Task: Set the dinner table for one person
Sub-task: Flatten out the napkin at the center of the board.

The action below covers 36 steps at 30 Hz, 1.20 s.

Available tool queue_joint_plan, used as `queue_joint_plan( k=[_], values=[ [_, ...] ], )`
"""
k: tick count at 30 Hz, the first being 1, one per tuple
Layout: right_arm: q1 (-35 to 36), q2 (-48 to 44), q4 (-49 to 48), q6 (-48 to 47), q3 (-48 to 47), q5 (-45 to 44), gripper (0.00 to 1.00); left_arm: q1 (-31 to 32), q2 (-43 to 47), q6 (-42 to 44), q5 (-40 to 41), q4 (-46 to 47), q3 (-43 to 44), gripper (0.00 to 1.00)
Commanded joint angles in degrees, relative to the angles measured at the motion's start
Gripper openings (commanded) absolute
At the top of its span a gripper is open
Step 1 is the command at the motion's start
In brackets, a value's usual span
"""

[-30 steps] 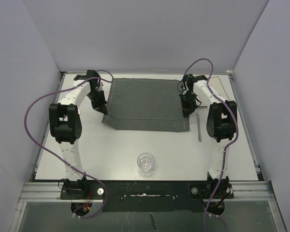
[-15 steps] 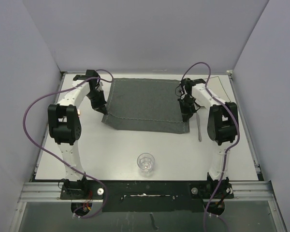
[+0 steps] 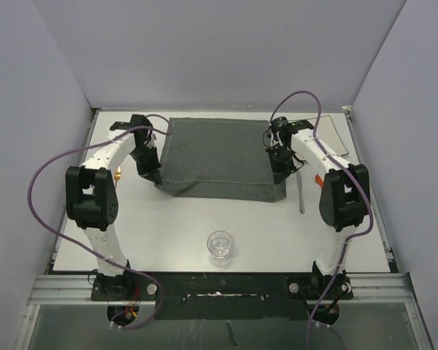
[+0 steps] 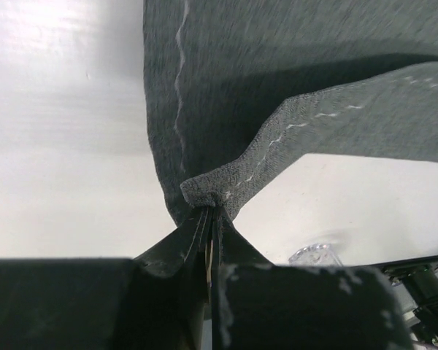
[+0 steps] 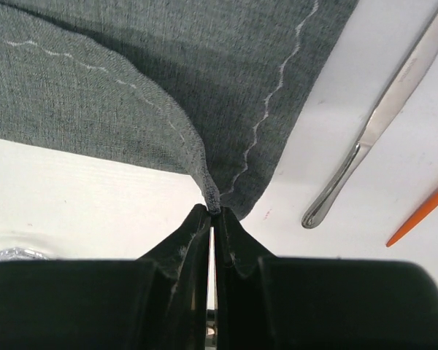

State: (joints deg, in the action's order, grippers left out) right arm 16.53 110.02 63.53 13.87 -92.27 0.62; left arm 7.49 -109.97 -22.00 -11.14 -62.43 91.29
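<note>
I will use my right gripper to let go of the placemat's corner on the bare white table (image 3: 290,242) just in front of the knife's handle.
A dark grey stitched placemat (image 3: 219,157) lies on the white dinner table (image 3: 168,226), its near edge lifted off the surface. My left gripper (image 3: 157,177) is shut on the placemat's near left corner (image 4: 204,191). My right gripper (image 3: 281,173) is shut on the near right corner (image 5: 213,198). Both corners bunch up between the black jaws, and the cloth (image 4: 277,65) sags between them (image 5: 168,80).
A clear glass (image 3: 220,245) stands near the front middle of the table; its rim (image 4: 315,254) shows under the left jaws. A metal knife (image 3: 300,191) lies just right of the placemat, its handle (image 5: 365,138) close to my right gripper. An orange stick tip (image 5: 423,211) lies beside it.
The right gripper closed on the placemat's near right corner. Both arms moved slightly toward the front, and the mat's near edge rose and came forward a little.
</note>
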Motion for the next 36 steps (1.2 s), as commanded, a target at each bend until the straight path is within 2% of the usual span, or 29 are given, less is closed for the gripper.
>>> queue_joint_plan(
  k=[1,7,13,21,27,36],
  values=[
    [2.71,-4.69,1.34,-0.22,1.02,0.4,0.0,1.83,5.32,-2.8,2.47,-0.8,-5.42,0.0],
    [7.84,-5.56,4.52,3.55,3.18,-0.81,0.0,5.7,5.88,-7.55,5.15,0.58,-14.36,0.0],
    [11.74,-6.49,4.42,9.94,11.3,-4.09,0.0,6.49,4.35,-9.83,6.03,2.46,-19.81,0.0],
    [14.69,-9.65,6.84,18.41,19.72,-10.23,0.0,6.22,1.46,-11.13,7.44,2.77,-21.11,0.0],
    [15.34,-11.47,10.27,23.11,22.57,-15.31,0.0,6.27,-0.21,-11.64,7.68,3.0,-20.94,0.0],
    [14.82,-8.86,12.55,27.14,24.3,-21.86,0.0,4.07,-0.91,-11.42,9.91,3.57,-23.62,0.0]
  ],
)
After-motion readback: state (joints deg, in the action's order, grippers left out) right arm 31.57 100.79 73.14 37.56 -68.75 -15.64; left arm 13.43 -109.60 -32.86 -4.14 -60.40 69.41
